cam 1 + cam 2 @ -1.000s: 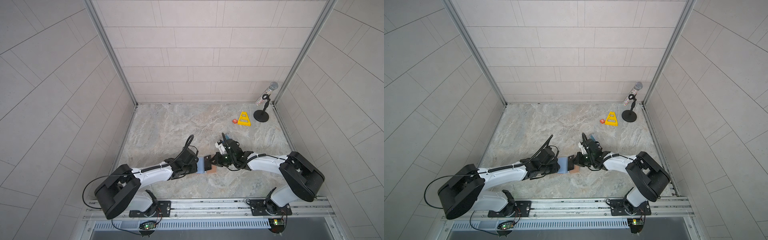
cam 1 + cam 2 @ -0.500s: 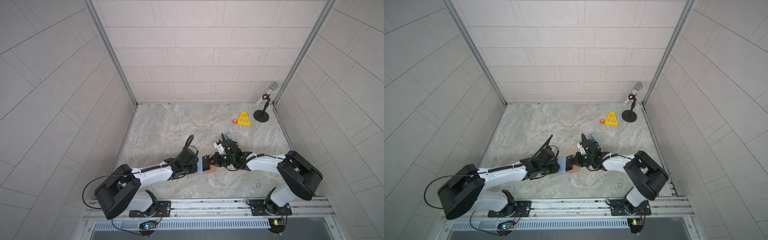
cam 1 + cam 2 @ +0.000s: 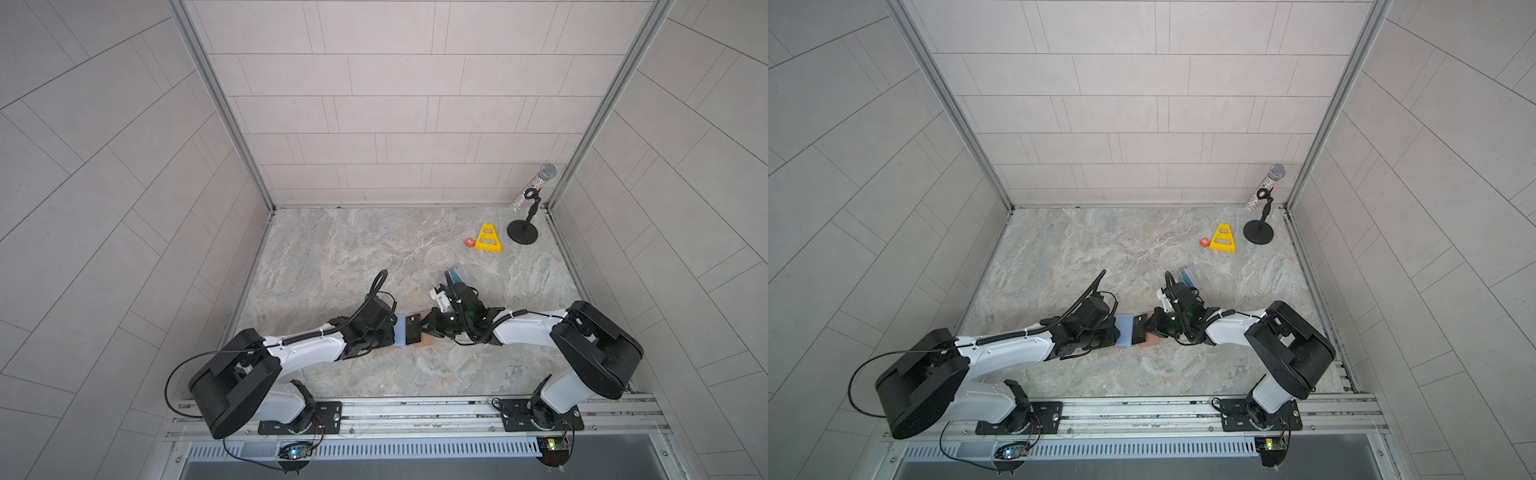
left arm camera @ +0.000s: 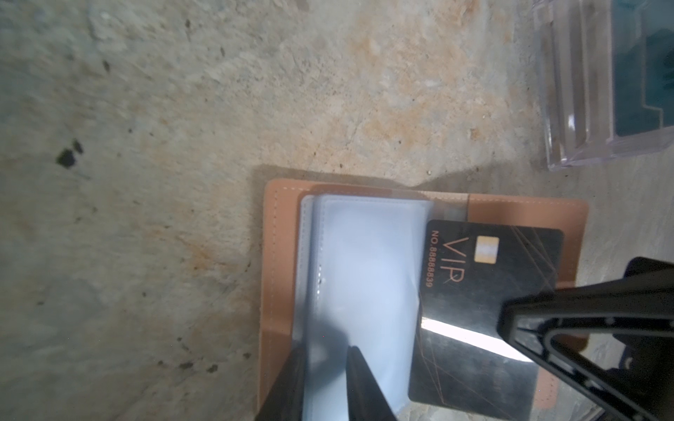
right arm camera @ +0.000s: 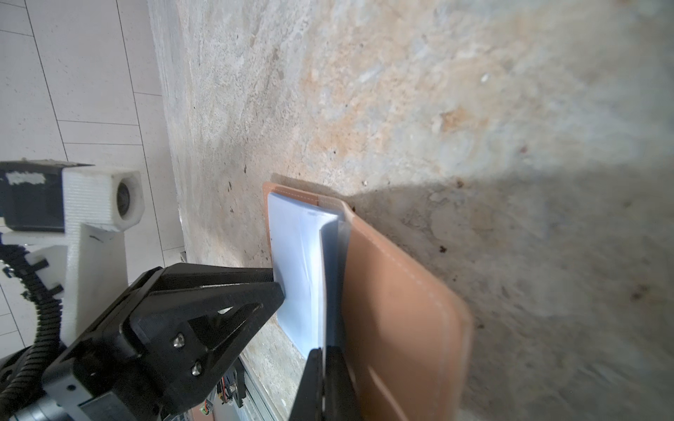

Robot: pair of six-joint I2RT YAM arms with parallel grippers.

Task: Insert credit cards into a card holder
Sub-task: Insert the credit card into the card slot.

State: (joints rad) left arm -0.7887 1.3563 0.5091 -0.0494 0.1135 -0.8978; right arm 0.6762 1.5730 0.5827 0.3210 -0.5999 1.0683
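My right gripper has the dark grey credit card, one long edge at the sleeve opening. It will let go of the card in the clear sleeve (image 3: 406,330) (image 5: 318,286) beside my left gripper.
The tan card holder (image 4: 281,255) lies open on the marble floor, its pale clear sleeves (image 4: 364,255) fanned upward. My left gripper (image 4: 324,386) is shut on a bundle of those sleeves. A dark grey credit card (image 4: 474,291) with "VIP" lettering has one long edge at the sleeve opening. My right gripper (image 5: 322,382) is shut on the card's other long side, which shows edge-on beside the tan cover (image 5: 394,310). In both top views the two grippers meet over the holder, with the dark card (image 3: 412,332) between them.
A small clear plastic box (image 3: 456,275) with teal cards stands just behind the right wrist. At the back right are a yellow triangular piece (image 3: 488,239), a small orange cube (image 3: 469,242) and a microphone on a round stand (image 3: 523,232).
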